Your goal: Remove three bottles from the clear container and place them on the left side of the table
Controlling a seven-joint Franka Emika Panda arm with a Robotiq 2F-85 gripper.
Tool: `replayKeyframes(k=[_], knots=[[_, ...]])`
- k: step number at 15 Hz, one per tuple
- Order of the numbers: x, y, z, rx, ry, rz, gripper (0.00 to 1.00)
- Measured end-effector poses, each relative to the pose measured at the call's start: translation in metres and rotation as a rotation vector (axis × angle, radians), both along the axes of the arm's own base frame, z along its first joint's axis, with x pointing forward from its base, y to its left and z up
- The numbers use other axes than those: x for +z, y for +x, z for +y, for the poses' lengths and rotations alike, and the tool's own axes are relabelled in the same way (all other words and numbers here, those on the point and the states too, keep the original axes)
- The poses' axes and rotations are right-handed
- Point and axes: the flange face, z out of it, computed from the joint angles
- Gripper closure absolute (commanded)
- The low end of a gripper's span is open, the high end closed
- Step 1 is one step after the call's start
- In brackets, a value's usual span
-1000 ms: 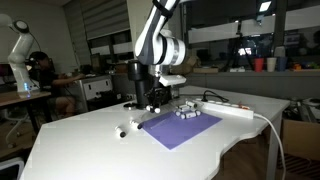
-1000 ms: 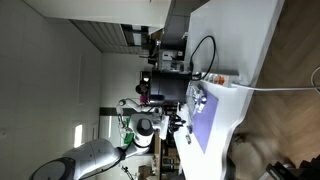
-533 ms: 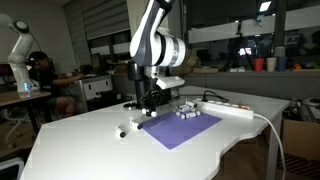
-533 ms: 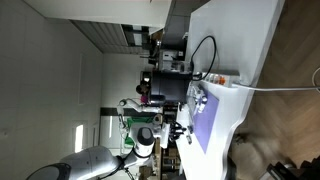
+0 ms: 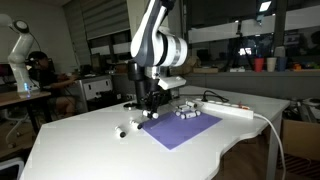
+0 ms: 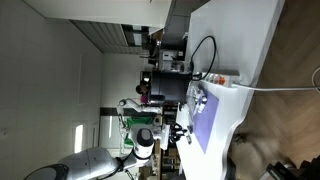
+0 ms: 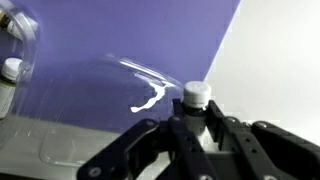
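Next, my gripper sets the small whitish bottle, now held over the purple mat's edge, down between the other small bottles on the white table (image 5: pixel 129 129).
In the wrist view my gripper (image 7: pixel 195 126) is shut on a small whitish bottle (image 7: pixel 196 93) with a pale cap, held on its side between the black fingers over the edge of the purple mat (image 7: pixel 120 40). The clear container (image 7: pixel 22 35) shows at the upper left with another bottle (image 7: pixel 9 75) in it. In an exterior view the gripper (image 5: pixel 148 106) hangs low over the white table (image 5: pixel 80 140) at the mat's left corner, left of the container (image 5: pixel 186 112). Two small bottles (image 5: pixel 123 131) lie on the table further left.
A long white power strip (image 5: pixel 236 110) with a cable lies behind the mat (image 5: pixel 180 128). A tall black machine (image 5: pixel 136 82) stands just behind the gripper. The table has a curved cut-out at the front right. Cluttered desks and a person fill the background.
The arm has shifted a little to the left with the bottle in its fingers, then held nearly still. The jaws have stayed shut.
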Motion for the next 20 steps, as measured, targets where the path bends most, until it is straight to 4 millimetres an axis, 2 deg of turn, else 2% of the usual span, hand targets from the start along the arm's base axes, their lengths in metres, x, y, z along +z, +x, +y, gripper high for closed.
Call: replayKeyframes(k=[5, 6, 11, 20], knots=[[0.000, 0.000, 0.000, 0.000, 0.000, 0.000, 0.73], [0.000, 0.000, 0.000, 0.000, 0.000, 0.000, 0.93], [-0.002, -0.001, 0.004, 0.009, 0.002, 0.002, 0.93], [0.004, 0.006, 0.035, 0.045, 0.034, -0.016, 0.93]])
